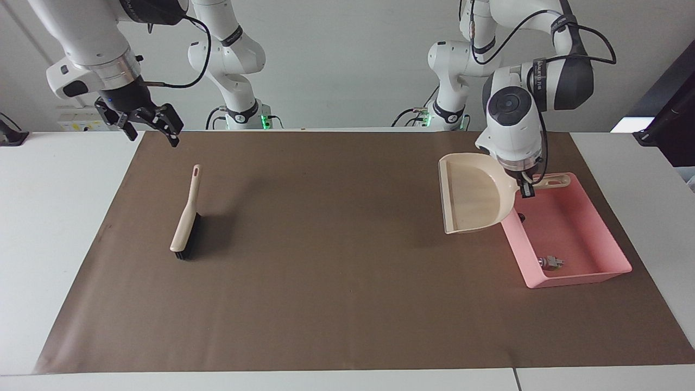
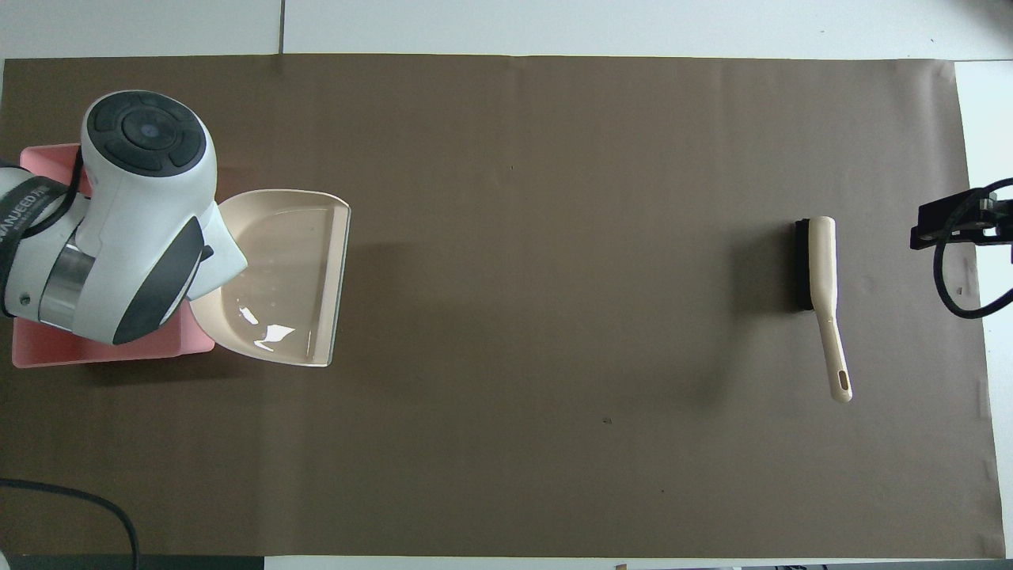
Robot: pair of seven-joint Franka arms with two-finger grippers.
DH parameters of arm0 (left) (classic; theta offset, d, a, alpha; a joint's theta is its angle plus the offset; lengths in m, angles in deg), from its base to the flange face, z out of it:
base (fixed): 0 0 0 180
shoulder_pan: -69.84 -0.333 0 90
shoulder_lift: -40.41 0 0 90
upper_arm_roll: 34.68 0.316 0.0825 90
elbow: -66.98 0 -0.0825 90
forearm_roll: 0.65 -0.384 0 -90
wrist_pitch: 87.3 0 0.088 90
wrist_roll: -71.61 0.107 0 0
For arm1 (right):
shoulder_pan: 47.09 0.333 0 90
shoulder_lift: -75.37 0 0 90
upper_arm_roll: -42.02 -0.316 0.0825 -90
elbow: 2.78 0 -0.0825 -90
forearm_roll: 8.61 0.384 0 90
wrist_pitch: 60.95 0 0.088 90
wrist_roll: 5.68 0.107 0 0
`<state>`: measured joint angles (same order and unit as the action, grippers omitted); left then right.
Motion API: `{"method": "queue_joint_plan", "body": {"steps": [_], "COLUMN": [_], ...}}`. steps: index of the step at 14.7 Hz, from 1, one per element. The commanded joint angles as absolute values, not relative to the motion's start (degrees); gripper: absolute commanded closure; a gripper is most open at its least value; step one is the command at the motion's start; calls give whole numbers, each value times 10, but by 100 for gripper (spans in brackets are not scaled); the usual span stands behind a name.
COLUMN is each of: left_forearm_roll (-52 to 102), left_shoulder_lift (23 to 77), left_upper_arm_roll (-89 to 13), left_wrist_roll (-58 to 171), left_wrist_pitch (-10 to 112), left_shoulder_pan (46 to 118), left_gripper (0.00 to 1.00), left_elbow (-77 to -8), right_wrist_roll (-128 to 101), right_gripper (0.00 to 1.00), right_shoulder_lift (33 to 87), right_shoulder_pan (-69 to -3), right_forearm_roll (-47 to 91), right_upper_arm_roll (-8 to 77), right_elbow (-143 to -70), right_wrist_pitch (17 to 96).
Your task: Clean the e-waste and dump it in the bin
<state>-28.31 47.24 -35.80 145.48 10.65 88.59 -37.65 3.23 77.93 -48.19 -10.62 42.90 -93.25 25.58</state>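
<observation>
I will use my left gripper to set the beige dustpan down on the brown mat (image 2: pixel 381 315) next to the pink bin, with its scoop toward the brush.
The pink bin (image 1: pixel 575 279) stands at the left arm's end of the brown mat; in the overhead view (image 2: pixel 103 352) the arm covers most of it. The white-grey e-waste bit (image 1: pixel 549 262) lies in the bin's corner farthest from the robots. The black bit (image 1: pixel 522 218) peeks out inside the bin by the dustpan's edge. My left gripper (image 1: pixel 524 187) is shut on the handle of the beige dustpan (image 1: pixel 471 198) (image 2: pixel 277 273), held level and empty above the mat beside the bin. My right gripper (image 1: pixel 150 124) waits open, over the mat's side edge.
A beige brush with black bristles (image 1: pixel 186 217) lies on the mat toward the right arm's end, its handle pointing to the robots; it also shows in the overhead view (image 2: pixel 819 285). The brown mat (image 1: pixel 336 260) covers most of the white table.
</observation>
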Motion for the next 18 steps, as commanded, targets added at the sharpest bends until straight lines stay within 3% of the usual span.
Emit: {"method": "queue_joint_plan", "body": {"steps": [1, 6, 15, 16, 18], "left_forearm_roll": [-275, -275, -275, -275, -275], "left_shoulder_lift": [464, 479, 510, 510, 510], "left_upper_arm_roll": [-349, -349, -349, -349, -349], "left_wrist_roll": [1388, 1329, 1269, 1269, 1268], "left_wrist_pitch": [174, 249, 276, 278, 277], "left_shoulder_pan": [928, 962, 1005, 1005, 1004], "left_gripper": [100, 100, 99, 98, 82], "left_elbow": [-443, -502, -530, -533, -530], "right_wrist_roll": [23, 23, 19, 17, 17], "right_gripper": [0, 0, 0, 0, 0], "right_shoulder_lift": [778, 779, 787, 789, 790], "right_shoulder_pan": [-486, -486, -486, -486, -486], "right_forearm_roll": [-97, -97, -95, -95, -95], "right_upper_arm_roll": [426, 426, 426, 426, 426], "right_elbow": [-926, -926, -923, -926, -928], "right_wrist_pitch": [247, 245, 233, 233, 239]}}
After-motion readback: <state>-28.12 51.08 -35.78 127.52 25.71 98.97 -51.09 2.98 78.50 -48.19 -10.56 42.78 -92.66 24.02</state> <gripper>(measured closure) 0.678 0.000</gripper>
